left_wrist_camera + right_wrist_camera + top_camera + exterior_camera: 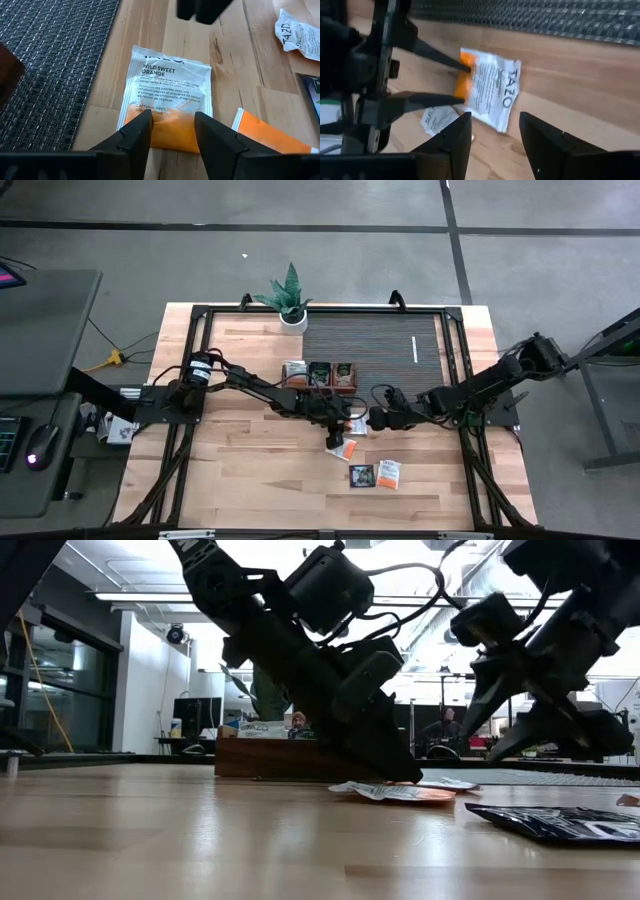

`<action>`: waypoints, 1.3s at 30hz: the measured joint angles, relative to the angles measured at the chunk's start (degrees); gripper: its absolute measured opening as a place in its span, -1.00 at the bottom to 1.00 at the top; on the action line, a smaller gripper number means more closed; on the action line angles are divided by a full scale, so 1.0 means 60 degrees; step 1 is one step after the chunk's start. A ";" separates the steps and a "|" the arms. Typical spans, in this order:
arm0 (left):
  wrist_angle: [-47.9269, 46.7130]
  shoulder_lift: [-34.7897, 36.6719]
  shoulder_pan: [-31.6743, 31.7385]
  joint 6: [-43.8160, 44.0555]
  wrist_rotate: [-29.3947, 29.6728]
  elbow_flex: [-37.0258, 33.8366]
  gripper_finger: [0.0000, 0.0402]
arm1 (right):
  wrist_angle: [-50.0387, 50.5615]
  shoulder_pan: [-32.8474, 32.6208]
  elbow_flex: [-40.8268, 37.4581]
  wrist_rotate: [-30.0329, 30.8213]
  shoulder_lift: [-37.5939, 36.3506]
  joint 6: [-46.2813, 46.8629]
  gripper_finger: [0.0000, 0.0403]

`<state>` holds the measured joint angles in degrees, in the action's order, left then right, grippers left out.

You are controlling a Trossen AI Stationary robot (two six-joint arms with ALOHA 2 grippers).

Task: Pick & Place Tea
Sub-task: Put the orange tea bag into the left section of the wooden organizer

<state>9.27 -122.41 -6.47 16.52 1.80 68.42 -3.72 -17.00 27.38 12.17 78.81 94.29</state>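
Observation:
The white-and-orange tea sachet lies beside the dark mat, and I will close my left gripper on the orange end point(350, 427) point(173, 131) of that sachet.
A white-and-orange tea sachet point(167, 95) lies flat on the wooden table beside the dark mat point(50, 60); it also shows in the high view point(357, 425). My left gripper point(172, 134) slants down onto the sachet's orange end, open. My right gripper point(492, 132) hovers open just to the table's right of the sachet point(492, 87), clear of the table, with nothing between its fingers. More tea lies nearby: an orange sachet point(260, 132), a crumpled white one point(295, 32) and a dark one point(560, 823). My left gripper has its two spread fingertips point(464, 66) down at the sachet's orange end point(172, 125), one near each side edge. The fingers slant down from the table's left, pointing along the sachet. The sachet lies flat on the table, not lifted.
A long brown wooden tray point(320, 373) with sachets in its compartments stands just beyond the grippers at the mat's edge. A potted plant point(290, 300) stands at the far edge. Loose sachets point(362, 475) point(388, 471) lie toward the near edge.

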 joint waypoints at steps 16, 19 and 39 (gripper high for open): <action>0.0002 0.0000 0.0002 -0.0031 -0.0086 -0.0004 -0.24 | -0.1962 0.0473 0.0089 -0.1216 0.1981 -0.0297 -0.19; 0.0002 0.0000 0.0005 -0.0031 -0.0097 -0.0004 -0.24 | -0.1982 0.0470 0.0510 -0.1327 0.2506 -0.0333 -0.19; -0.0051 0.0006 0.0038 -0.0033 -0.0639 -0.0004 -0.24 | -0.0816 0.0456 0.1053 -0.1046 0.2874 -0.0953 -0.95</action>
<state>8.96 -122.38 -6.24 16.33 -2.04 68.40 -8.62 -14.26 33.69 5.89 96.05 88.57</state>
